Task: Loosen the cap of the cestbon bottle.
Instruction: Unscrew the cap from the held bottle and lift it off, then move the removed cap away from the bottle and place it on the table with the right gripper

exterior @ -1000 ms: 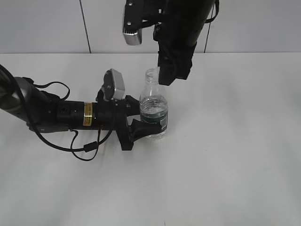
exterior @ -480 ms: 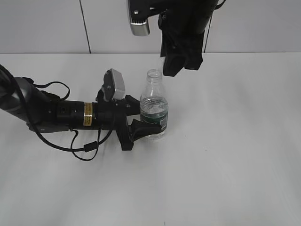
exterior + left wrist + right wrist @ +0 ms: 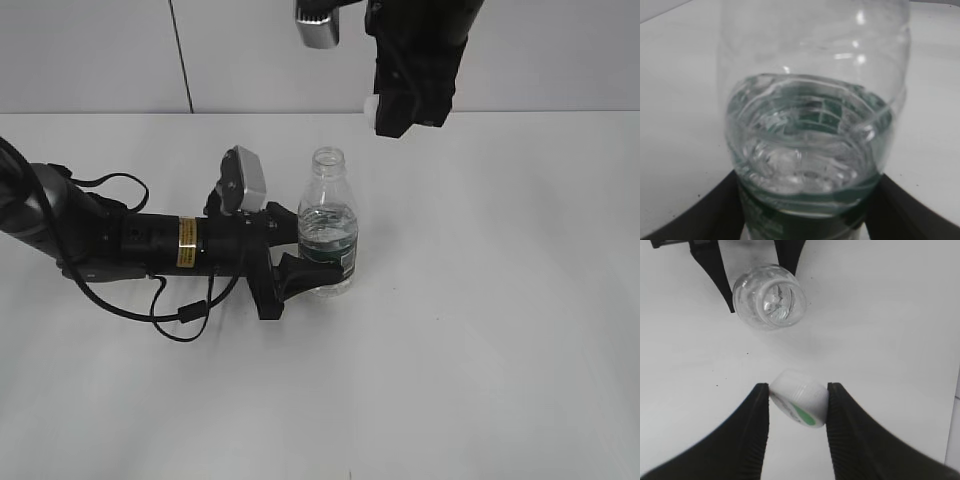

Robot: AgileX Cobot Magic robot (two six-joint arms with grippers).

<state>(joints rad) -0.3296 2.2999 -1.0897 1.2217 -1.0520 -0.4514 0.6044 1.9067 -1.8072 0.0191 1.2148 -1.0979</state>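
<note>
My right gripper needs to let go of the white cap on the bare table [image 3: 463,246] next to the bottle, opposite my left gripper.
The cestbon bottle [image 3: 327,228] stands upright on the white table, clear with a dark green label band, part full of water, its mouth open with no cap on it. My left gripper [image 3: 300,262] is shut on its lower body; the bottle fills the left wrist view [image 3: 812,125]. My right gripper [image 3: 392,118] hangs above and to the right of the bottle, shut on the white cap [image 3: 800,397] with its green leaf mark. The right wrist view looks down into the open bottle mouth [image 3: 771,296].
The white table [image 3: 480,300] spreads to the right and front. A grey panelled wall [image 3: 90,50] stands behind it. My left arm and its cable [image 3: 180,315] lie across the left side of the table.
My right gripper has risen up and to the right, away from the bottle's neck, carrying the cap with it. The bottle and my left gripper have stayed still.
</note>
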